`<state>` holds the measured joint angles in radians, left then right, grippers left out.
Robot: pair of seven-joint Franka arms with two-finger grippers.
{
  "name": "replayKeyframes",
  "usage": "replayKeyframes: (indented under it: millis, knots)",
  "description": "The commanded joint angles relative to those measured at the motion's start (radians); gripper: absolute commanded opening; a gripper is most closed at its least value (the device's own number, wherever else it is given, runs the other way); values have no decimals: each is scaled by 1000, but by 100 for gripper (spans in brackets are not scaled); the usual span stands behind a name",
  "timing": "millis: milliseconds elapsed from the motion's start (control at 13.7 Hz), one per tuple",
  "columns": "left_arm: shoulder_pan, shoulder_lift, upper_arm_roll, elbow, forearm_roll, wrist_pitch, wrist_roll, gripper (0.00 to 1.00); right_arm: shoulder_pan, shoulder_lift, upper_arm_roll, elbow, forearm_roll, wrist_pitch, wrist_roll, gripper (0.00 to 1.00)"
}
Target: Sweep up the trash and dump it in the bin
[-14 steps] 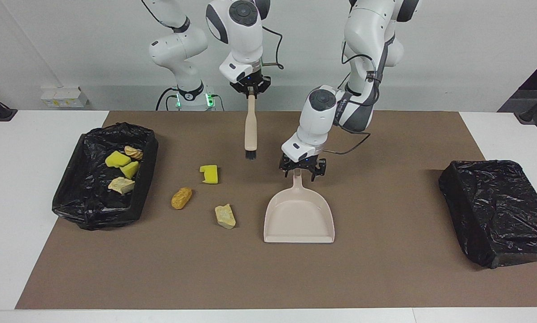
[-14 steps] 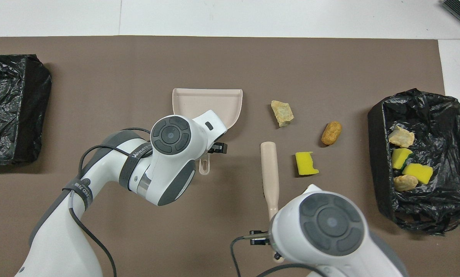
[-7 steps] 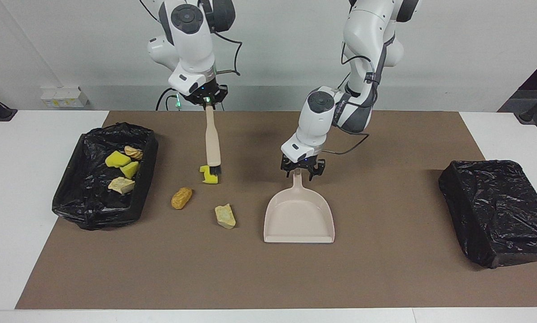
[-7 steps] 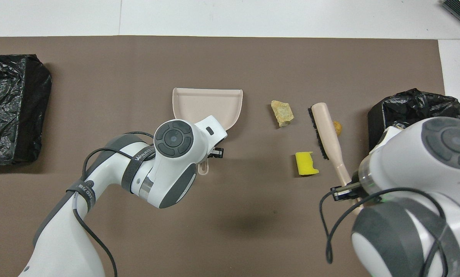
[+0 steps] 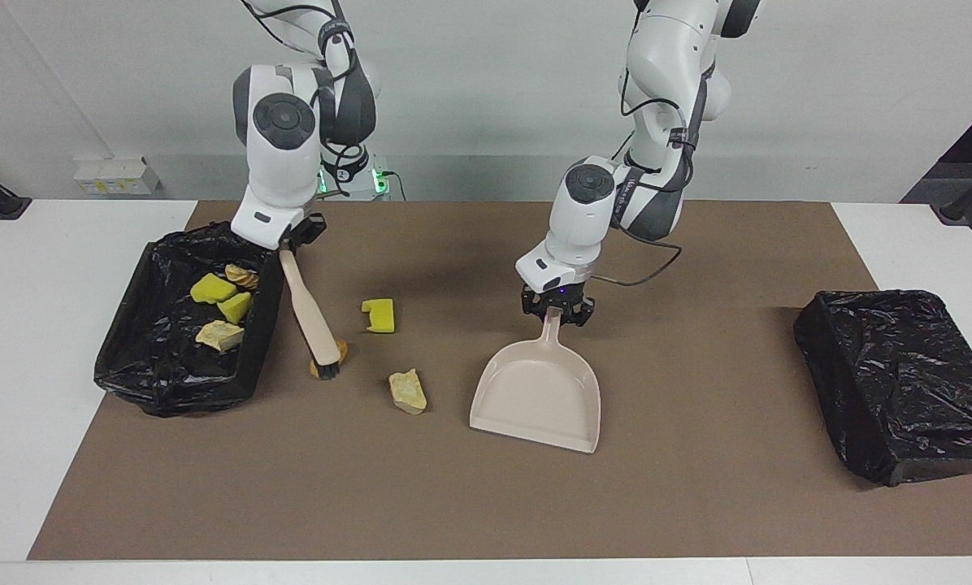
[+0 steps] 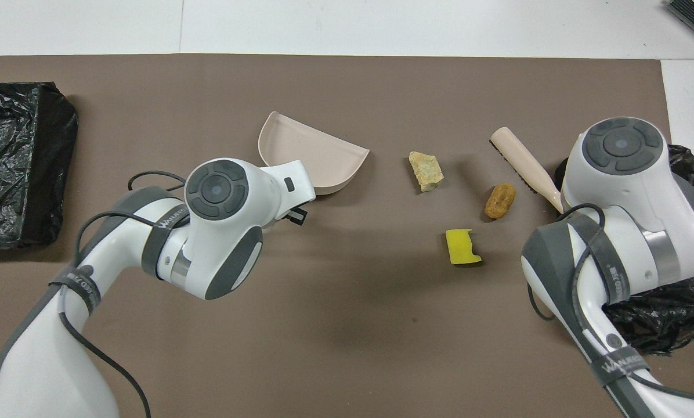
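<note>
The open edge of the beige dustpan faces past the loose trash, so I will regrip the dustpan's handle (image 5: 552, 326) with my left gripper and turn that edge toward the trash before sweeping.
Three pieces of trash lie loose on the brown mat: a yellow sponge chunk (image 5: 379, 315) (image 6: 462, 247), a tan lump (image 5: 407, 392) (image 6: 426, 171) and an orange-brown lump (image 5: 323, 359) (image 6: 500, 200). My right gripper (image 5: 292, 242) is shut on the beige brush (image 5: 307, 309) (image 6: 524, 165), whose bristles stand at the orange-brown lump. The left gripper (image 5: 557, 311) is shut on the handle of the beige dustpan (image 5: 539, 398) (image 6: 309, 154), which sits skewed beside the tan lump. Toward the right arm's end stands the black-lined bin (image 5: 179, 396) with several scraps inside.
A second black-bagged bin (image 5: 900, 382) (image 6: 16, 162) stands toward the left arm's end of the mat. In the overhead view the right arm covers most of the bin (image 6: 686, 159) that holds scraps. White table borders the mat (image 5: 453, 504).
The right arm swung the brush from mid-table toward the bin, its bristles coming down at the orange-brown lump. The left gripper closed on the dustpan handle and the pan turned askew.
</note>
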<state>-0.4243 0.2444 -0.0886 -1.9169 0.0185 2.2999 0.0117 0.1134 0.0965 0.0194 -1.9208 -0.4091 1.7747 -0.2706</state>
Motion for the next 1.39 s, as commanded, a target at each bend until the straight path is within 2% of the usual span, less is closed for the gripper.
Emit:
replayKeyframes:
  millis: [0, 73, 146, 219, 292, 365, 438, 729, 875, 1021, 1094, 1167, 1240, 1312]
  knots:
    - [25, -19, -6, -2, 15, -28, 122, 0, -8, 14, 19, -13, -8, 15, 19, 0]
    - [25, -22, -6, -8, 14, -55, 114, 3, 6, 31, 19, -23, 1, 26, 65, 0]
    - [24, -23, -8, -10, 14, -74, 117, 25, 8, 49, 22, -29, 42, 41, 100, 0]
    - [24, -23, -8, -11, 14, -74, 122, 56, 17, 60, 23, -37, 109, 57, 141, 0]
    - [22, -22, -8, -14, 14, -74, 126, 82, 55, 74, 24, -38, 149, 64, 177, 0]
    - [22, -22, -8, -25, 14, -68, 128, 87, 80, 80, 25, -38, 173, 65, 204, 0]
    - [22, -20, -8, -28, 14, -66, 128, 87, 87, 83, 25, -38, 218, 68, 206, 0]
    - [22, -10, -8, -42, 14, -51, 129, 86, 184, 83, 27, -26, 450, 94, 220, 0]
    - [22, -4, -8, -54, 14, -21, 140, 86, 216, 80, 25, -6, 478, 72, 266, 0]
    - [22, -7, -8, -79, 14, 1, 160, 84, 201, 52, 16, 38, 469, -21, 269, 0]
    - [22, -8, -8, -86, 14, 0, 186, 71, 183, 31, 7, 61, 460, -79, 269, 0]
    - [24, -8, -8, -91, 14, -5, 218, 30, 163, 16, 4, 78, 414, -119, 266, 0]
    - [27, -4, -7, -77, 14, 1, 265, 8, 149, -3, 7, 75, 336, -138, 269, 0]
    - [29, 7, -6, -52, 15, 7, 315, 1, 143, -9, 7, 62, 290, -130, 264, 0]
